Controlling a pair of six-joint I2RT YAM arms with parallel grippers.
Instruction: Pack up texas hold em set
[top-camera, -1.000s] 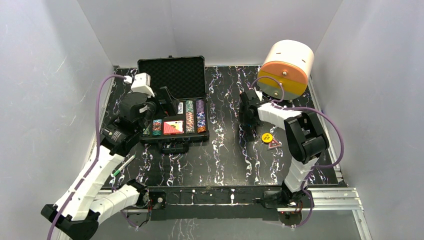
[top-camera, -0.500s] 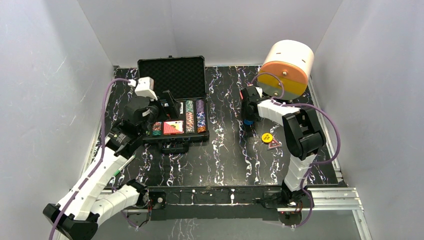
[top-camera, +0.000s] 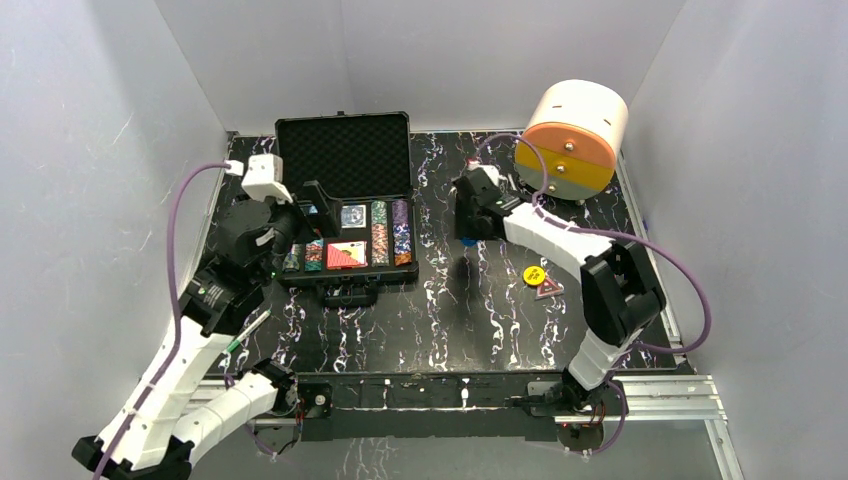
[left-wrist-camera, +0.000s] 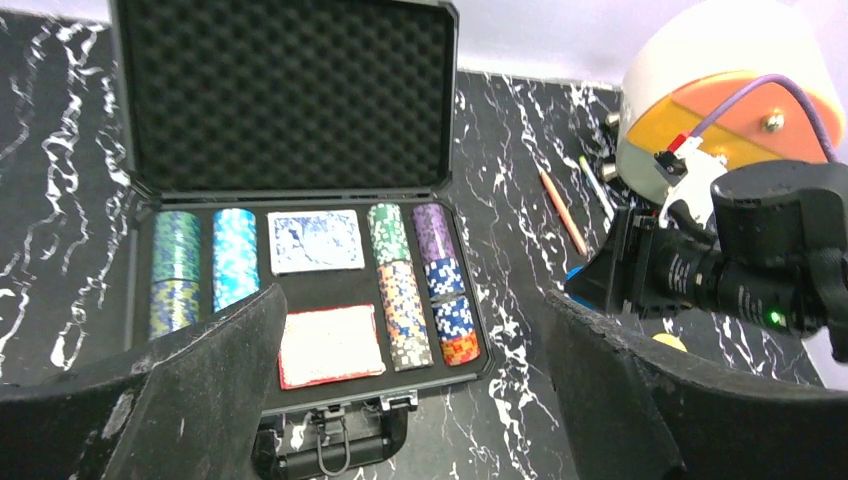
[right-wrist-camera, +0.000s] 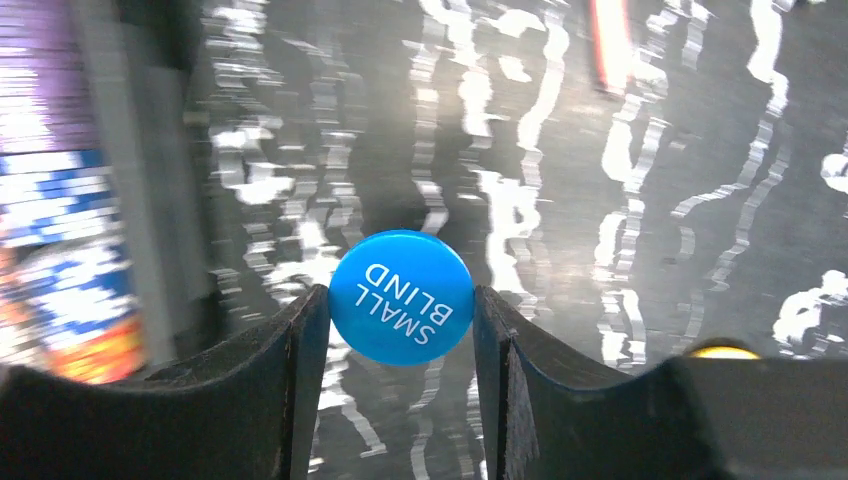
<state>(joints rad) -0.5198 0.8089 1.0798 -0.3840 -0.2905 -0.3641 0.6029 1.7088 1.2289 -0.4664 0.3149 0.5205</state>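
Next, my right gripper releases the SMALL BLIND dealer button on the blue-backed deck (top-camera: 347, 217) inside the black case.
The black case (top-camera: 344, 148) lies open at the back left, its foam lid (left-wrist-camera: 285, 95) raised. It holds rows of striped chips (left-wrist-camera: 405, 300), a blue-backed deck (left-wrist-camera: 315, 240) and a red-edged deck (left-wrist-camera: 330, 345). My left gripper (top-camera: 318, 205) hovers over the case's left side, open and empty; it also shows in the left wrist view (left-wrist-camera: 415, 310). My right gripper (top-camera: 466, 228) is right of the case, above the table, shut on a blue "SMALL BLIND" dealer button (right-wrist-camera: 400, 297). A yellow button (top-camera: 534, 274) lies on the table further right.
The big white-and-orange cylinder (top-camera: 575, 135) stands at the back right. An orange pen (left-wrist-camera: 563, 210) and a white pen (left-wrist-camera: 598, 185) lie near it. A red triangular piece (top-camera: 547, 289) lies by the yellow button. A green pen (top-camera: 245, 330) lies near the left arm.
My right gripper has moved left toward the case with the blue button held. My left gripper has drawn back to the left over the case's left side.
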